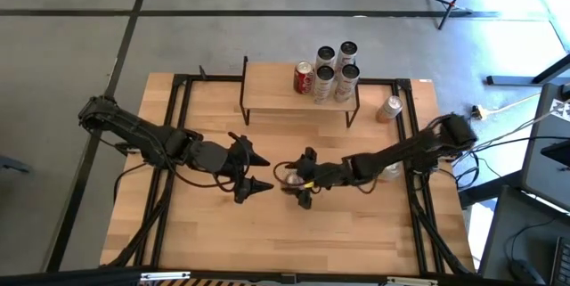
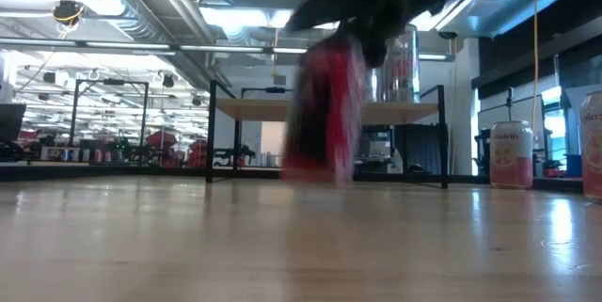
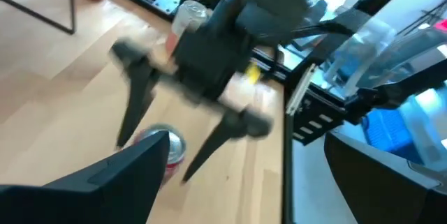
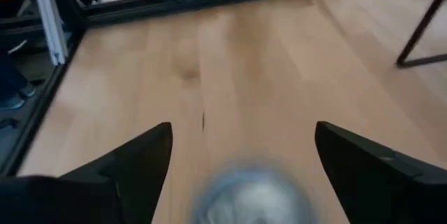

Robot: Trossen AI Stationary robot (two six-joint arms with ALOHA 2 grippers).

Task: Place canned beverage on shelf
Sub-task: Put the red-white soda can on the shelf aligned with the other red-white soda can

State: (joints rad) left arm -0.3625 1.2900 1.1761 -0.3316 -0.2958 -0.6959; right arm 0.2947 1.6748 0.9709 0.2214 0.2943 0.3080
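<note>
The next step is for my left gripper to grip the upper body of the red can (image 1: 291, 179) (image 3: 172, 155), just below its silver top, between my right gripper's fingers.
A red can (image 1: 287, 177) with a silver top has been let go and is dropping over the middle of the table; it shows blurred in the low view (image 2: 324, 114). My right gripper (image 1: 296, 179) has let go of the can, and its open fingers are on either side of it. My left gripper (image 1: 258, 174) is open and empty just left of the can, pointing at it. Its wrist view shows the can (image 3: 166, 148) between the right gripper's fingers (image 3: 133, 112). The shelf (image 1: 267, 90), a small wood board on black legs, stands at the table's far side with several cans (image 1: 325, 68) on it.
A pinkish can (image 1: 388, 108) stands on the table right of the shelf and shows in the low view (image 2: 511, 154). Another can (image 1: 392, 172) stands under the right arm. Black rails (image 1: 183, 108) run along the tabletop. Bare wood (image 1: 285, 232) lies toward the near edge.
</note>
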